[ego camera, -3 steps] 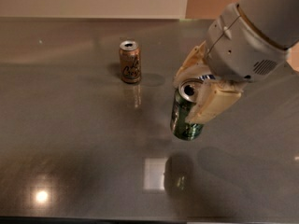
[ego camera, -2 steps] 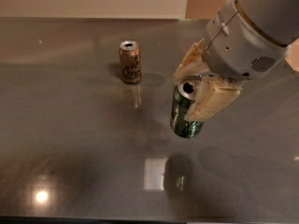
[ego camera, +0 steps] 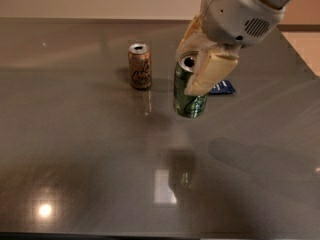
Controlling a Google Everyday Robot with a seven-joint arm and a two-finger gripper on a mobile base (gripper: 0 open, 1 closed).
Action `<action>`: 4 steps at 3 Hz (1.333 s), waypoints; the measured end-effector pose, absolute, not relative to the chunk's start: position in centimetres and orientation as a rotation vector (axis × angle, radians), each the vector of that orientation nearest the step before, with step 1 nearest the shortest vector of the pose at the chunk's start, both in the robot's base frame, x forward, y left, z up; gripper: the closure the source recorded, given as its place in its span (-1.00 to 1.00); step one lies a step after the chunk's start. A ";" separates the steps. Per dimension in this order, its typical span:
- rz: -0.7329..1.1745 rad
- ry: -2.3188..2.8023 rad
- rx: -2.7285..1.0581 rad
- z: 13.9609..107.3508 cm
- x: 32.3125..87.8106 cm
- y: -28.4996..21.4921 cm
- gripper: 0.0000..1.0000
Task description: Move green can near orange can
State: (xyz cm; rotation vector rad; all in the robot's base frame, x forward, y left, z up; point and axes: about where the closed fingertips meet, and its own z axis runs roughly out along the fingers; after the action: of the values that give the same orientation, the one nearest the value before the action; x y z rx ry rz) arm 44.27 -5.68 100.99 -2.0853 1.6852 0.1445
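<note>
Next, my gripper releases the green can between the orange can and dark blue packet (ego camera: 170, 89), near the former.
The green can (ego camera: 187, 100) is dark green with white markings and a silver top with an open tab hole. My gripper (ego camera: 196, 64) is shut on it, cream fingers (ego camera: 209, 74) on both sides near the top, holding it upright and lifted off the table. The orange can (ego camera: 139, 66) stands upright on the grey table (ego camera: 75, 149), a short way to the left of the green can and slightly farther back. The two cans are apart.
A flat dark blue packet (ego camera: 223, 87) lies on the table just right of the green can, partly hidden by my gripper. The table's far edge meets a pale wall; its right edge runs diagonally at the upper right.
My gripper has carried the green can to the left and up in the view, closer to the orange can. The blue packet now shows beside it.
</note>
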 end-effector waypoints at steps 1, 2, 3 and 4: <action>0.159 1.689 -2.095 101.1 47.8 -4.2 1.00; 0.169 1.694 -2.116 100.2 50.6 -2.6 1.00; 0.173 1.710 -2.111 99.5 53.5 -1.8 1.00; 0.165 1.726 -2.086 99.0 55.7 -1.9 1.00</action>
State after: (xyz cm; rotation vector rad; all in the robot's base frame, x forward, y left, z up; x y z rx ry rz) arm 55.74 -1.87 99.01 -2.0861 1.7256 0.1655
